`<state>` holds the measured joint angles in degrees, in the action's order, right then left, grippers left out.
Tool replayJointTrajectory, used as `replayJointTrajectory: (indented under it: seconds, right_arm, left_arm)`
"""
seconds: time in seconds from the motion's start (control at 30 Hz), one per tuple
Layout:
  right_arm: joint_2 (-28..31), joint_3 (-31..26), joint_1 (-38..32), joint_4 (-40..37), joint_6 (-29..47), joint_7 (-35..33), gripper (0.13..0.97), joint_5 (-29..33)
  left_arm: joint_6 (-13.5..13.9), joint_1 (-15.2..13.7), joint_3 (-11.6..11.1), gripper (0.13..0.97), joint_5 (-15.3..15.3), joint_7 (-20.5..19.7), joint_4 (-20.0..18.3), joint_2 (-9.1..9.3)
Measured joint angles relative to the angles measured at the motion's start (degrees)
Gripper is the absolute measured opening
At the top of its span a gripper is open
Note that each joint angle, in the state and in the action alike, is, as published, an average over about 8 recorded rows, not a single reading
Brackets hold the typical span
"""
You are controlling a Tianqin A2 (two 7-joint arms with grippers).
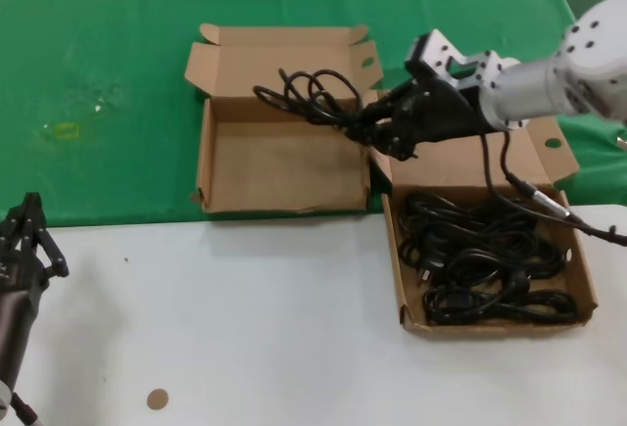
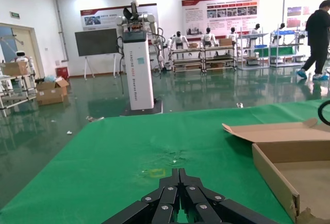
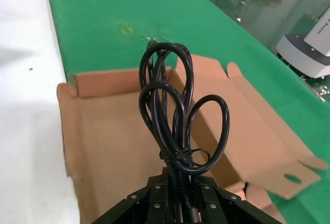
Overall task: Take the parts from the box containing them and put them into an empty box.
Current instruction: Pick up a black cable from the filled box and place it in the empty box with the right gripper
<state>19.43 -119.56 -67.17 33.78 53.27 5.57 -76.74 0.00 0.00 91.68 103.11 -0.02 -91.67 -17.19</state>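
My right gripper has the black cable bundle. Next, I set it down with that gripper on the middle of the empty box's bottom (image 1: pixel 286 148) (image 3: pixel 153 154), a little toward the box's lid.
The right-hand cardboard box (image 1: pixel 588 294) holds several coiled black cables (image 1: pixel 485 260). An empty box (image 1: pixel 284 162) lies open to its left on the green cloth, also seen in the right wrist view (image 3: pixel 113 131). My right gripper (image 1: pixel 367 127) is shut on one black cable bundle (image 1: pixel 312 95), holding it in the air over the empty box's right back part; its loops (image 3: pixel 175 105) stick out ahead of the fingers. My left gripper (image 2: pixel 180 175) is shut and holds nothing, parked above the table's near left (image 1: pixel 29 225).
The empty box's lid (image 1: pixel 284 59) stands open at the back, with a round hole in its side flap (image 3: pixel 292 178). A green cloth (image 1: pixel 98 103) covers the far table half, white surface (image 1: pixel 245 318) the near half. A small brown disc (image 1: pixel 157 400) lies near the front edge.
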Motion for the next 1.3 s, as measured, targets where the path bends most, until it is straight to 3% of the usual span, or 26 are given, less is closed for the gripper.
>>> replayJointTrajectory:
  seconds: [0.67,1.3]
  right_arm:
    - [-11.67,2.86,-11.51,-25.94,-5.22,-15.44,0.223,-3.36]
    - [-14.84,4.08,-13.04,-32.0,-8.79,-19.61,0.223,-3.93]
  left_arm:
    - [0.0,0.0,0.0,0.152,0.0,0.0,0.0,0.0]
    - [0.0,0.0,0.0,0.152,0.0,0.0,0.0,0.0]
